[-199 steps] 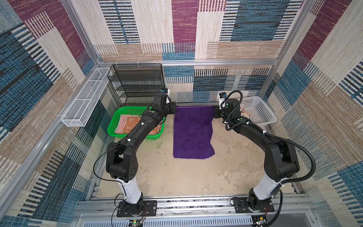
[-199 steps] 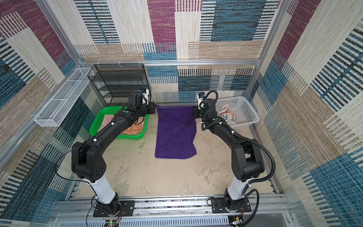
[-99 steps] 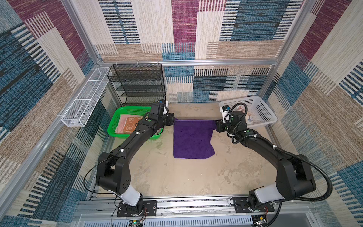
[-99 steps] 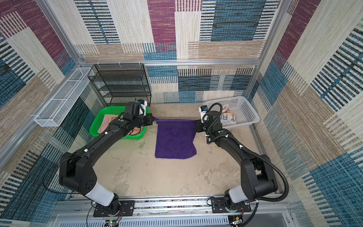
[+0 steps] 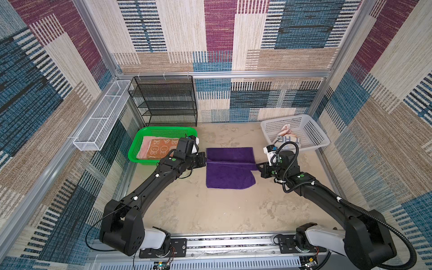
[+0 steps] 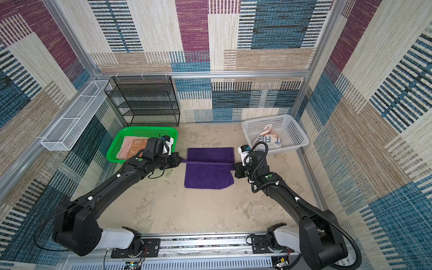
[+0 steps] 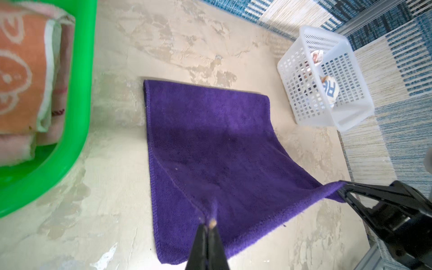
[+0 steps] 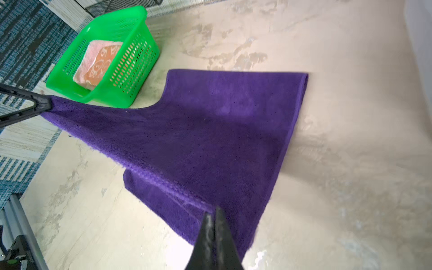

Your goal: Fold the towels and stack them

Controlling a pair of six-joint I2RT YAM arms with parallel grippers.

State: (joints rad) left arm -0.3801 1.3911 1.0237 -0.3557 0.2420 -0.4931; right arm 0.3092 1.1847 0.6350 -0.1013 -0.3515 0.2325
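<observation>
The robot's left gripper needs to release the raised edge of the purple towel, now stretched taut above the near half, at the towel's near corner on the green basket's side [image 5: 207, 191] [image 7: 167, 264].
The dark purple towel [image 5: 230, 170] lies mid-table, its far edge lifted and stretched taut above the near half. My left gripper [image 5: 205, 161] is shut on that edge's left corner, and the left wrist view shows the pinched cloth at its tips [image 7: 208, 225]. My right gripper [image 5: 258, 167] is shut on the right corner, also seen in the right wrist view [image 8: 214, 211]. An orange towel with white faces [image 5: 159, 147] sits folded on a pink towel [image 5: 146, 145] in the green basket [image 5: 163, 129]. A crumpled lettered towel [image 5: 286, 139] lies in the white basket [image 5: 313, 131].
A black mesh shelf [image 5: 166, 100] stands against the back wall behind the green basket. A white wire tray [image 5: 100, 117] hangs on the left wall. Bare table stretches in front of the purple towel down to the arm bases.
Both grippers have come from the back of the table toward the front, carrying the purple towel's far edge over its near half. The flat towel is now about half as long.
</observation>
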